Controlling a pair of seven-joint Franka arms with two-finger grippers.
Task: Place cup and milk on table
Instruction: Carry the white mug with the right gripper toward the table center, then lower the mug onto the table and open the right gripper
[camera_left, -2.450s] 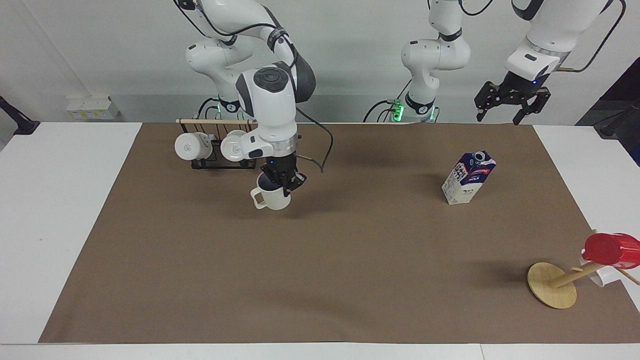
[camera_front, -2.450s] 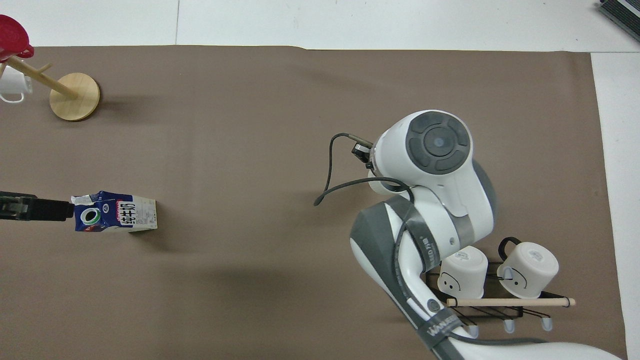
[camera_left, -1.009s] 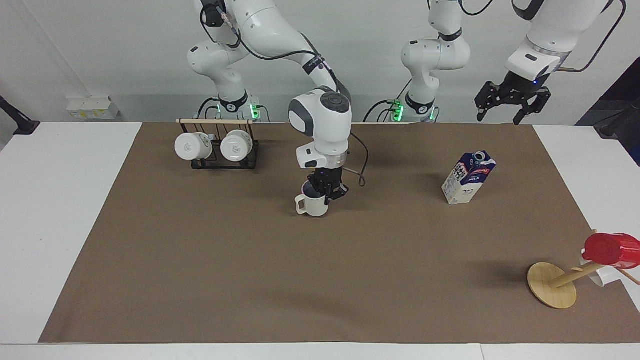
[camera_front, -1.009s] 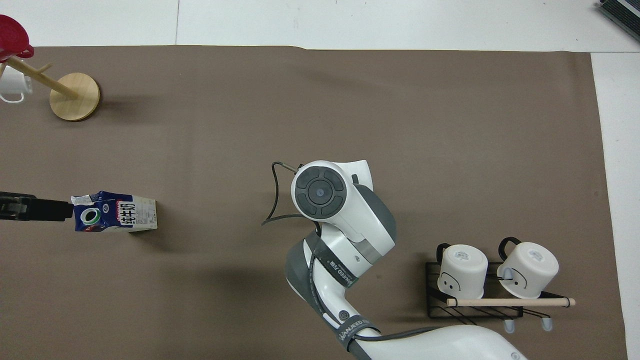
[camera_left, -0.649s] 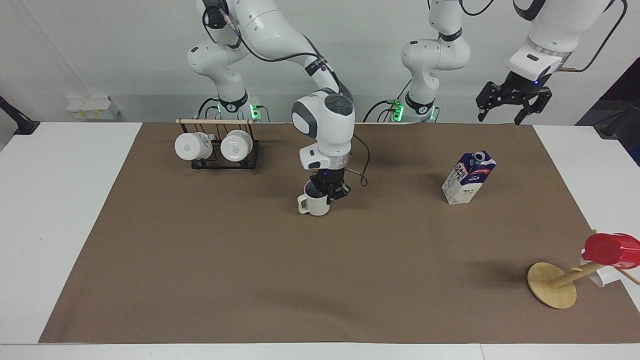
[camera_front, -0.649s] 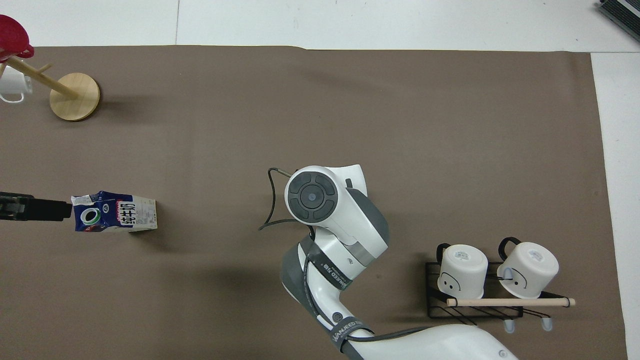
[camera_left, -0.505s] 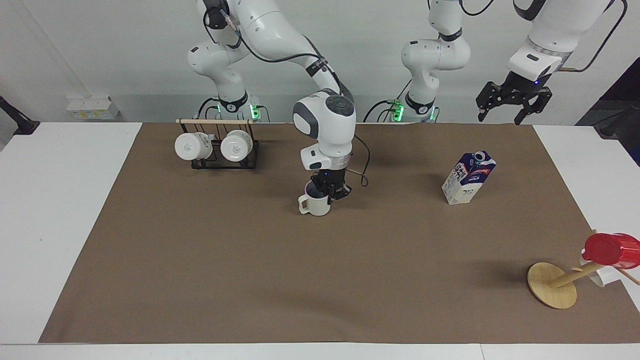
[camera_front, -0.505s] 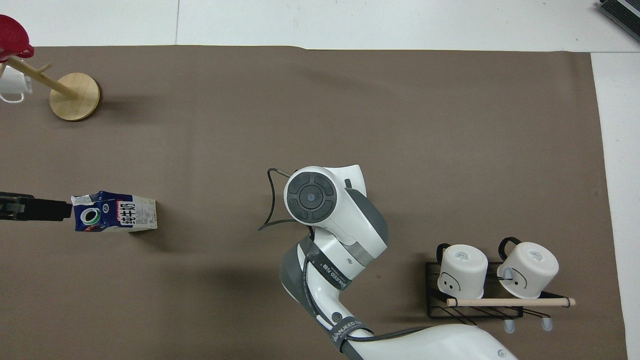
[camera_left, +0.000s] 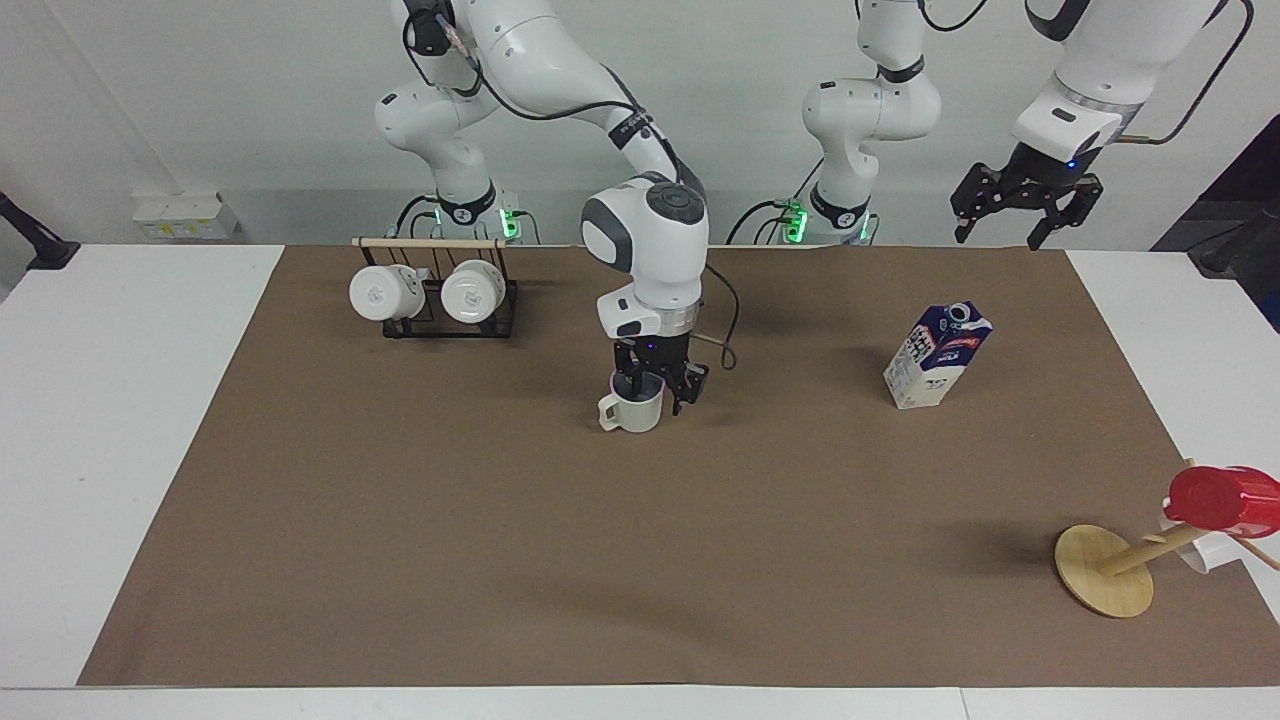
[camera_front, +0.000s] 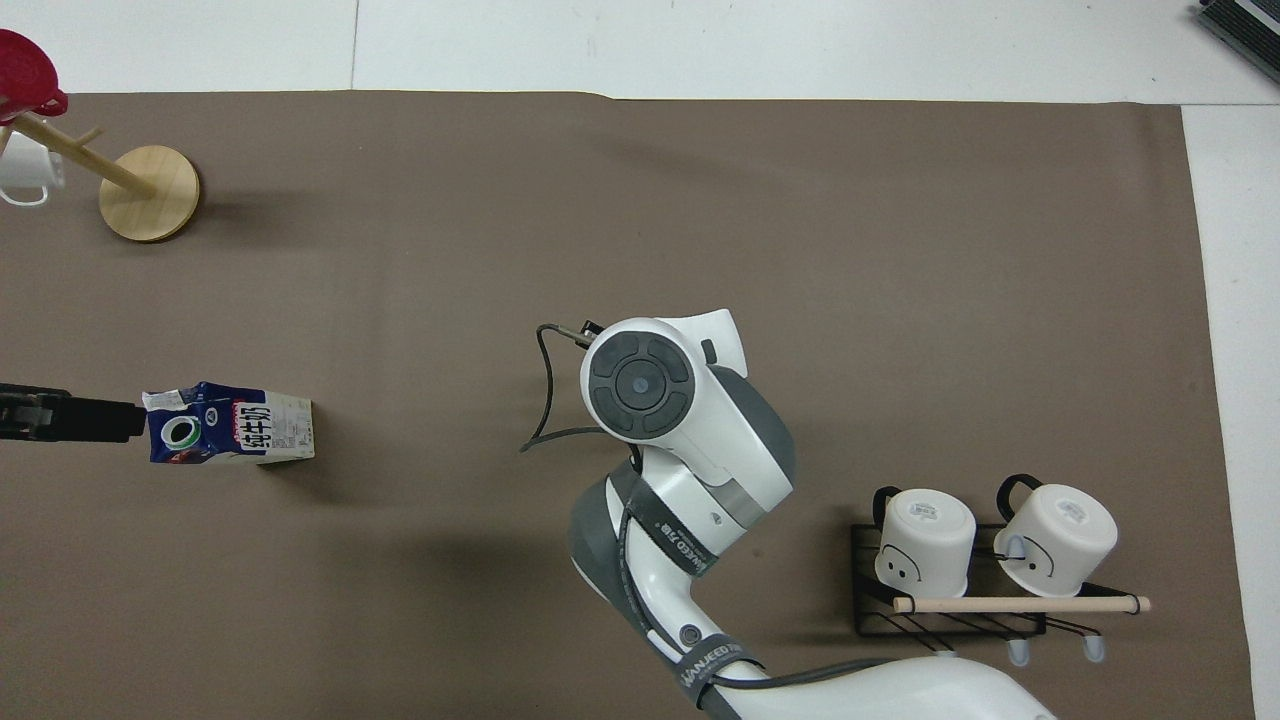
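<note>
The robot's left gripper needs to go to the milk next and close on its upper part (camera_front: 224, 424), just below the milk's cap.
The cream-white cup (camera_left: 632, 413) stands upright on the brown sheet (camera_left: 600, 560) of the white table (camera_left: 110, 420), near the middle, handle toward the right arm's end. My right gripper (camera_left: 660, 388) is open just above it, one finger over the cup's mouth and one outside its wall. In the overhead view the right arm (camera_front: 640, 385) hides the cup. The milk (camera_left: 936, 357) stands on the sheet toward the left arm's end, also in the overhead view (camera_front: 230, 430). My left gripper (camera_left: 1022, 212) waits open, raised near the milk.
A black rack (camera_left: 440, 325) with two glossy white mugs stands close to the right arm's base, also in the overhead view (camera_front: 950, 620). An upright wooden mug tree (camera_left: 1105, 572) with a red cup (camera_left: 1215, 497) stands at the left arm's end, farthest from the robots.
My right gripper carried the cup from beside the rack toward the table's middle and lowered it onto the sheet. Its fingers have now opened and let go. The left arm has not moved.
</note>
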